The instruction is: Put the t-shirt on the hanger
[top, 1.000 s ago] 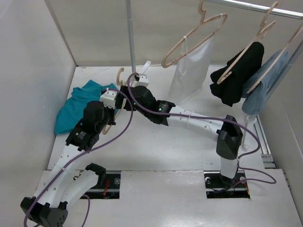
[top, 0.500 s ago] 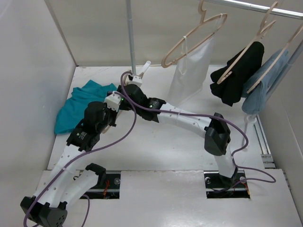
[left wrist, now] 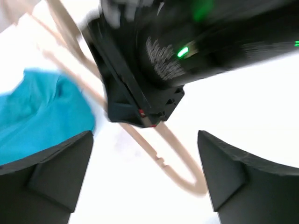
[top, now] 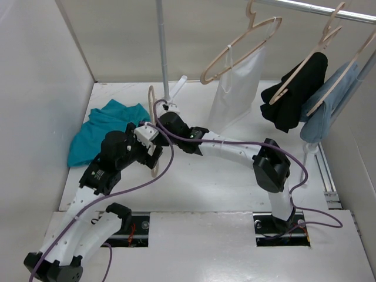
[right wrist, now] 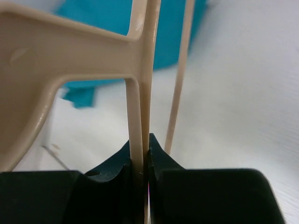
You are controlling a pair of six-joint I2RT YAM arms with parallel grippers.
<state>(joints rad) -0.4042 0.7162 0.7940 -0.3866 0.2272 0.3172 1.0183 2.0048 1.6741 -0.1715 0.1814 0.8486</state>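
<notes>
The robot's left gripper needs to next go to the teal t-shirt's end (top: 142, 117) nearest the vertical pole and close on it.
The teal t-shirt (top: 100, 132) lies crumpled on the table at the back left, and it also shows behind the hanger in both wrist views (left wrist: 42, 112) (right wrist: 107, 28). A pale wooden hanger (top: 154, 103) stands between the two arms. My right gripper (top: 160, 117) is shut on the hanger's thin bars (right wrist: 140, 93), which are pinched between its jaws (right wrist: 145, 154). My left gripper (top: 153, 150) is open above it. Its wide-spread fingers (left wrist: 147, 186) straddle the hanger's curved end (left wrist: 159, 154) without touching it.
A vertical pole (top: 163, 53) rises behind the hanger. On the rail at the back right hang a white translucent garment (top: 235, 88), a black garment (top: 294, 94) and a light-blue garment (top: 329, 111). A wall runs along the left side of the table.
My left gripper has opened and let go of the hanger. My right gripper has moved in and shut on it, and the hanger still stands between my two arms.
</notes>
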